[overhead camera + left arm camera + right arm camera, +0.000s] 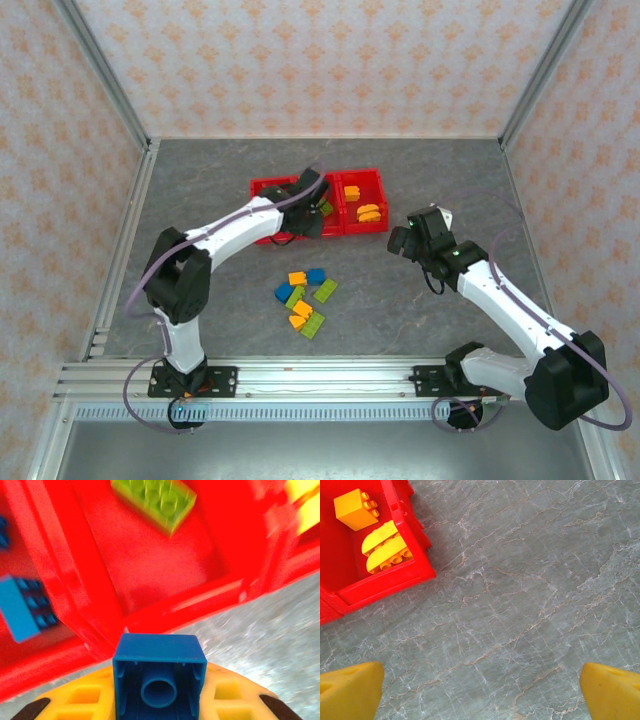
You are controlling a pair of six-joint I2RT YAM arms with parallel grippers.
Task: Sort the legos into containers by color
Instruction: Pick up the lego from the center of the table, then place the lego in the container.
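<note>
My left gripper needs to drop the dark blue lego in the far part of the light blue lego's red container (284, 196).
My left gripper (159, 700) is shut on a dark blue lego (159, 677), whose hollow underside faces the camera between the yellow fingers (75, 700). It hangs at the near edge of the red containers (365, 175), where the left gripper (310, 200) reaches over the middle one. A green lego (155, 500) lies in the middle container and a light blue lego (22, 607) in the left one. Orange-yellow legos (385, 547) lie in the right container (385, 587). My right gripper (405, 240) stands open over bare table, right of the containers.
A loose pile of blue, green and orange legos (305, 298) lies on the grey table between the arms, in front of the containers. Patterned walls with metal posts close in the table at the left, back and right.
</note>
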